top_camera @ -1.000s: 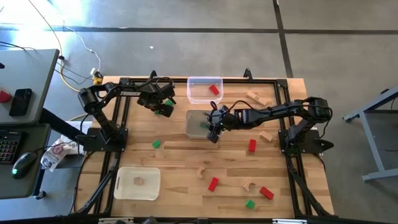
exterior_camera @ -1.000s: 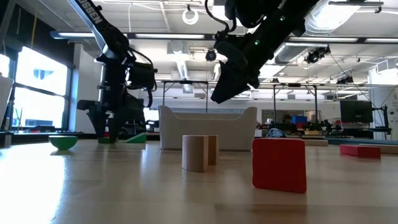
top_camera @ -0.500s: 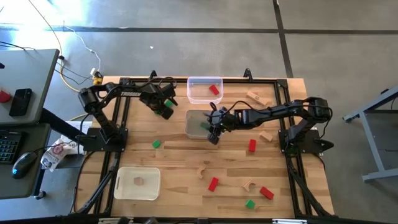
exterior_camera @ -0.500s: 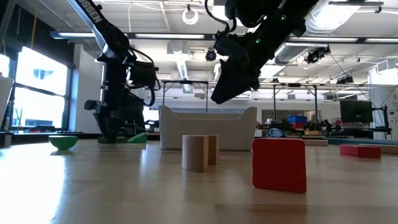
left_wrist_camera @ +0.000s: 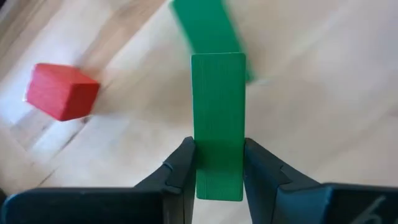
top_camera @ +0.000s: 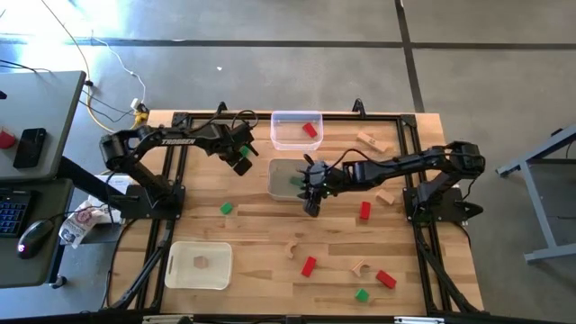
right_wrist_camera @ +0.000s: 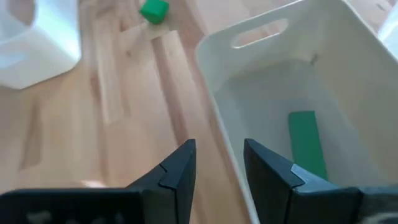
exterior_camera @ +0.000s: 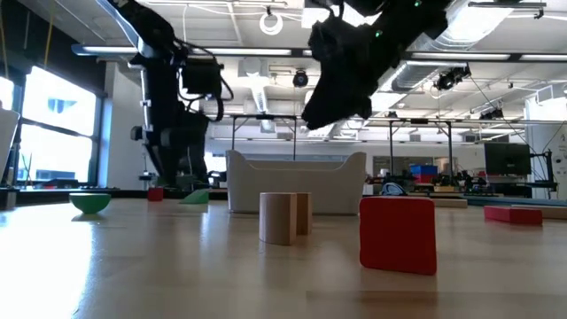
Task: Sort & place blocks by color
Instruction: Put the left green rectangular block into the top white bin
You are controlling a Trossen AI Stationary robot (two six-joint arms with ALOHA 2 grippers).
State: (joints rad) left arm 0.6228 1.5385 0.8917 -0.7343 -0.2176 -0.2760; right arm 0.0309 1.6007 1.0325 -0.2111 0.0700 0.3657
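Note:
Next, my left gripper releases the green bar in the middle tray (top_camera: pixel 286 188), beside the green block that lies there.
My left gripper (top_camera: pixel 239 155) is at the table's far left, shut on a green bar block (left_wrist_camera: pixel 217 112). Under it a second green block (left_wrist_camera: pixel 202 25) and a red cube (left_wrist_camera: pixel 62 90) lie on the table. My right gripper (top_camera: pixel 310 198) hangs open over the near right rim of the middle tray (top_camera: pixel 277 180), with nothing between its fingers (right_wrist_camera: pixel 180 165). A green block (right_wrist_camera: pixel 306 146) lies flat in that tray. The far clear tray (top_camera: pixel 281 135) holds a red block (top_camera: pixel 310 130). The white tray (top_camera: pixel 180 270) at the near left holds a wood block (top_camera: pixel 200 262). My left gripper pinches the green bar by its two long sides (left_wrist_camera: pixel 217 171) between its two fingers. The fingers lie across the bar, whose ends stick out on either side of them. The bar's far end is off the wood, above the blocks lying below.
Loose blocks lie on the table's near half: a green one (top_camera: pixel 226 208), red ones (top_camera: pixel 364 210) (top_camera: pixel 309 265) (top_camera: pixel 385 279), a green one (top_camera: pixel 362 294) and wood pieces (top_camera: pixel 290 248) (top_camera: pixel 360 267). More wood pieces (top_camera: pixel 366 139) (top_camera: pixel 385 196) lie at the right.
My left gripper has shut on the green bar and risen with it, lifting it off the table; a red cube that it hid now shows in the low view. My right gripper has shifted slightly toward the near edge.

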